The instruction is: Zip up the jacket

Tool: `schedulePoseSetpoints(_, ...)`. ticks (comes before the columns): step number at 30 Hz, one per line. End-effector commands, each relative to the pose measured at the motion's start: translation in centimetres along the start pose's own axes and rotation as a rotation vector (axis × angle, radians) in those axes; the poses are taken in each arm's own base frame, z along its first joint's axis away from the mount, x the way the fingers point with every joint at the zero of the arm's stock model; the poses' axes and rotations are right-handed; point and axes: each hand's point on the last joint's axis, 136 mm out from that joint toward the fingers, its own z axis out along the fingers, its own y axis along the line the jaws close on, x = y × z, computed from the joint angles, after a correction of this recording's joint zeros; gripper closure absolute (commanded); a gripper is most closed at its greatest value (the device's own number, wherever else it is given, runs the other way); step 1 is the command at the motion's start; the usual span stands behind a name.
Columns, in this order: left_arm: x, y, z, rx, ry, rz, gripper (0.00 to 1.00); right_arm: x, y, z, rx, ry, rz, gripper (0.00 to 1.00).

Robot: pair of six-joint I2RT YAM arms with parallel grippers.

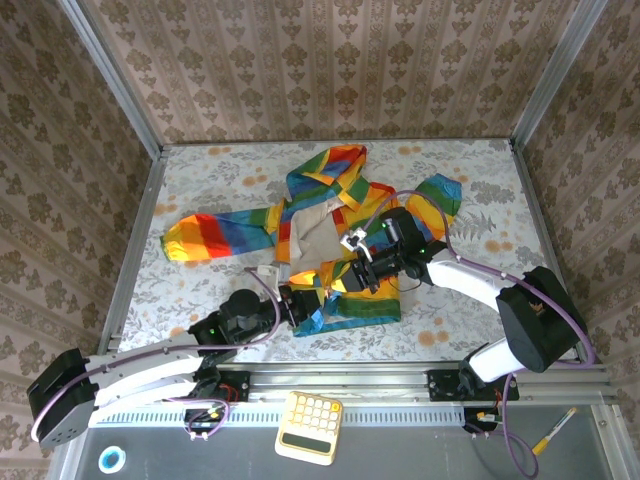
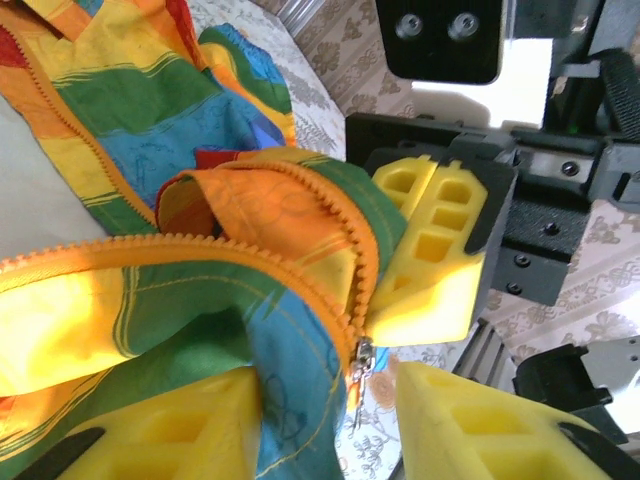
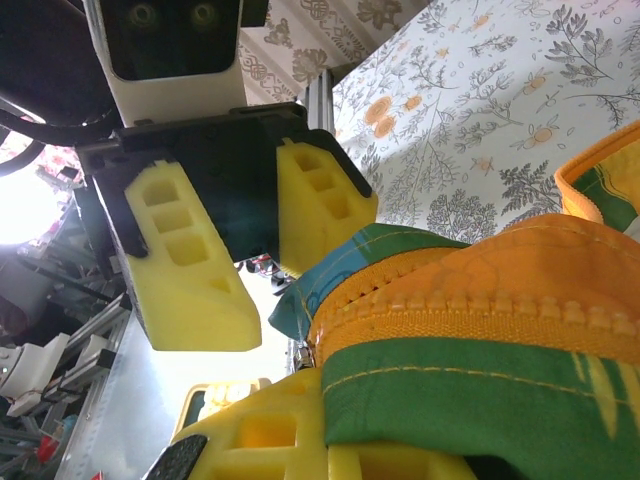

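Observation:
The robot's right gripper is holding the jacket's hem beside the zipper slider, so the left gripper needs to hold that corner of the hem while the right gripper opens and takes the slider's tab (image 2: 359, 385).
The rainbow-striped jacket (image 1: 330, 215) lies spread open on the table, with its beige lining up and one sleeve out to the left. My right gripper (image 1: 362, 268) is shut on the jacket's bottom hem (image 3: 480, 390) beside the orange zipper (image 3: 500, 300), and lifts it a little. The metal zipper slider (image 2: 360, 358) hangs at the bottom end of the zipper. My left gripper (image 2: 325, 385) is open around that corner. One of its fingers (image 2: 170, 430) touches the blue fabric, while the other finger (image 2: 500, 430) stands clear of the slider. The right gripper's yellow fingers (image 2: 430, 250) sit just above.
The floral tablecloth (image 1: 480, 170) is walled by patterned panels on three sides. A yellow calculator (image 1: 310, 425), a roll of tape (image 1: 110, 460) and a pen (image 1: 555, 430) lie on the shelf in front of the arm bases.

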Motion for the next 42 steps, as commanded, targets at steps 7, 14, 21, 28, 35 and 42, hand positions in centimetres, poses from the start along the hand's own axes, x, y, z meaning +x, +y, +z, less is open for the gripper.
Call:
schedulePoseSetpoints(7, 0.3, -1.1, 0.1, 0.072, 0.007, -0.009, 0.93, -0.6, 0.1, 0.2, -0.007, -0.015, -0.018, 1.00)
schedulePoseSetpoints(14, 0.4, -1.9, 0.0, 0.093, 0.096, -0.012, 1.00, -1.2, -0.4, 0.0, 0.050, -0.032, -0.028, 1.00)
schedulePoseSetpoints(21, 0.0, 0.5, -1.9, -0.015, 0.237, -0.120, 1.00, -1.7, -1.8, -1.1, 0.195, -0.068, -0.038, 0.64)
schedulePoseSetpoints(28, -1.4, 1.0, -2.8, -0.052, 0.269, -0.137, 1.00, -1.7, -1.6, -2.6, 0.304, -0.075, -0.048, 0.50)
schedulePoseSetpoints(35, -1.5, 0.3, -1.8, -0.026, 0.325, -0.139, 1.00, -1.7, -2.1, -6.0, 0.617, -0.043, -0.184, 0.50)
schedulePoseSetpoints(42, -1.7, 0.0, -1.1, -0.022, 0.354, -0.153, 1.00, -1.4, 0.8, -4.8, 0.752, 0.102, -0.538, 0.53)
